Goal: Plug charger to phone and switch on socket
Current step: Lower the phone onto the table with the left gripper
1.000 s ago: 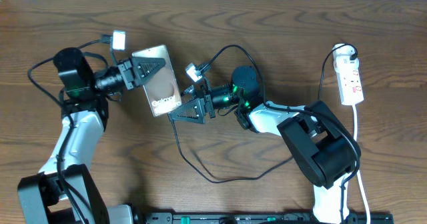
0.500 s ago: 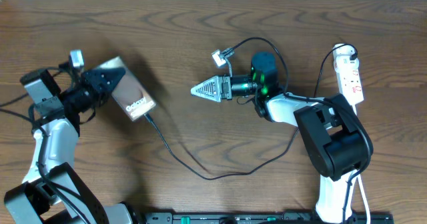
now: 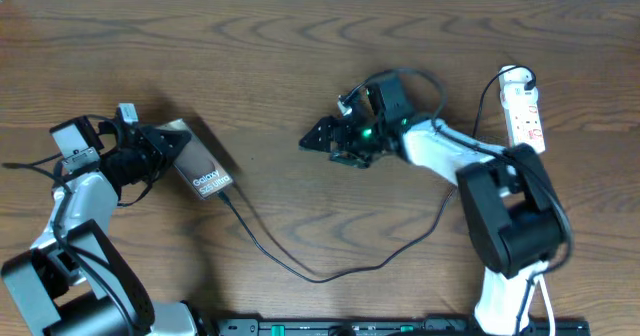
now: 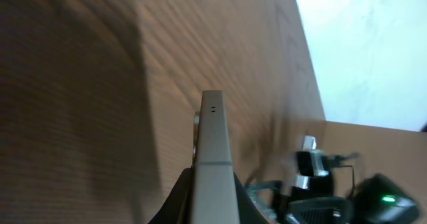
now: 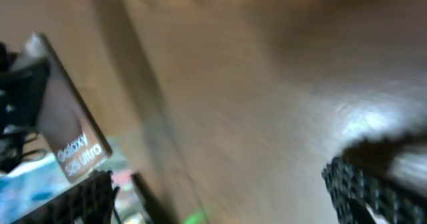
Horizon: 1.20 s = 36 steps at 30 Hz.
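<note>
The robot's left gripper needs to release the phone flat on the table (image 3: 223,178) just under its "Galaxy" end, beside the cable's plug.
The phone (image 3: 203,162) is at the left, its "Galaxy S25 Ultra" end pointing to the lower right. My left gripper (image 3: 170,144) is shut on its other end. In the left wrist view the phone (image 4: 212,144) shows edge-on between the two fingers (image 4: 175,201). The charger's thin black cable (image 3: 310,272) meets the phone's lower end and loops across the table towards the right. My right gripper (image 3: 322,140) stands open mid-table, apart from the phone, nothing between its fingers (image 5: 363,184). The phone (image 5: 67,134) shows at the left of the right wrist view. The white socket (image 3: 525,116) lies at the far right.
The right arm's dark base (image 3: 510,226) stands below the socket, with the socket's white lead (image 3: 540,236) running down beside it. A black rail (image 3: 400,326) lines the table's front edge. The left arm's body (image 3: 75,226) fills the lower left corner.
My left gripper has carried the phone leftwards, and the cable has trailed along with it. The right gripper has drawn back to the right, away from the phone, and turned.
</note>
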Motion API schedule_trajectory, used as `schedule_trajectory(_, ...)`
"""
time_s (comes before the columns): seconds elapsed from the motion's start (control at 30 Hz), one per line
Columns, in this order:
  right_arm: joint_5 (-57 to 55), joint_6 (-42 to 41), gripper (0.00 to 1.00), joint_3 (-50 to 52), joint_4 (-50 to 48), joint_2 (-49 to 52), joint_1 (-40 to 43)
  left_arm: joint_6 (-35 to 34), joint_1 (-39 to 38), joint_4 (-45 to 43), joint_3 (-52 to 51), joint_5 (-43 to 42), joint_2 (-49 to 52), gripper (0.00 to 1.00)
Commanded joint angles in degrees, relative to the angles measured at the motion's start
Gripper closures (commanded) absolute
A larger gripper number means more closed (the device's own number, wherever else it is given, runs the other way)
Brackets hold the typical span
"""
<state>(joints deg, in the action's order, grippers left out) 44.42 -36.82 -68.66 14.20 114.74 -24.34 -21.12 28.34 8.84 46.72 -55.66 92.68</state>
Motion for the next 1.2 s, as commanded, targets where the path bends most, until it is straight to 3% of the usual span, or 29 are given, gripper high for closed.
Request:
schedule_trajectory(0.0, -15.06, 10.16, 0.01, -6.03, 8.28, -6.86, -0.31, 3.1, -0.17, 0.13, 0.37, -0.81, 1.05, 0.92)
schedule_trajectory(0.17, -27.1, 9.38, 0.01, -9.11, 17.81, -11.89, -1.14, 3.54, -0.26, 0.15, 0.37, 0.72, 3.65, 0.93)
schedule_trajectory(0.33, -32.26, 7.69, 0.01, -9.33, 22.82, -15.52, -1.18, 3.5, -1.55, -0.37, 0.37, 2.84, 8.66, 0.92)
schedule_trajectory(0.67, -34.03, 7.08, 0.01, -9.31, 26.75, -16.7, -1.27, 0.02, -2.19, -2.67, 0.37, 3.13, 14.6, 0.92)
schedule_trajectory(1.0, -33.97, 7.06, 0.01, -9.33, 27.19, -16.7, -1.77, -0.13, -2.19, 1.55, 0.37, 10.29, 14.6, 0.92)
schedule_trajectory(1.03, -33.99, 7.08, 0.01, -9.31, 27.17, -16.7, -1.92, -0.13, -2.19, 1.6, 0.37, 10.27, 14.6, 0.91)
schedule_trajectory(1.17, -33.99, 7.08, 0.01, -9.33, 27.17, -16.7, -2.01, -0.13, -2.19, 2.29, 0.37, 10.29, 14.6, 0.72)
